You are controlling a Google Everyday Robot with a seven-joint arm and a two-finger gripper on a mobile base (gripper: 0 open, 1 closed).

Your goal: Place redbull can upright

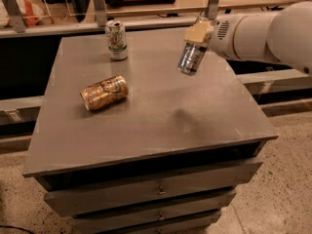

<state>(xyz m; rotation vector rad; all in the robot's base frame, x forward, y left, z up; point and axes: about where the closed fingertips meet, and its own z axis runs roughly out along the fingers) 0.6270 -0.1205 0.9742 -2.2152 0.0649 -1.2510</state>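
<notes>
The robot's gripper needs to release the redbull can, now hanging above the grey cabinet top, between the orange-gold can and the cabinet top's edge (199, 95) by the robot's arm.
The redbull can (190, 59) is a slim silver and blue can. It hangs in the air above the right rear part of the grey cabinet top (161, 116), nearly vertical with a slight tilt. My gripper (197, 35) is shut on its upper end, with the white arm reaching in from the right. The can's shadow falls on the top below it.
A wider orange-gold can (104, 92) lies on its side at the left of the top. A white and green can (116, 40) stands upright at the back left. Drawers face the front. A rail and counter run behind the cabinet.
</notes>
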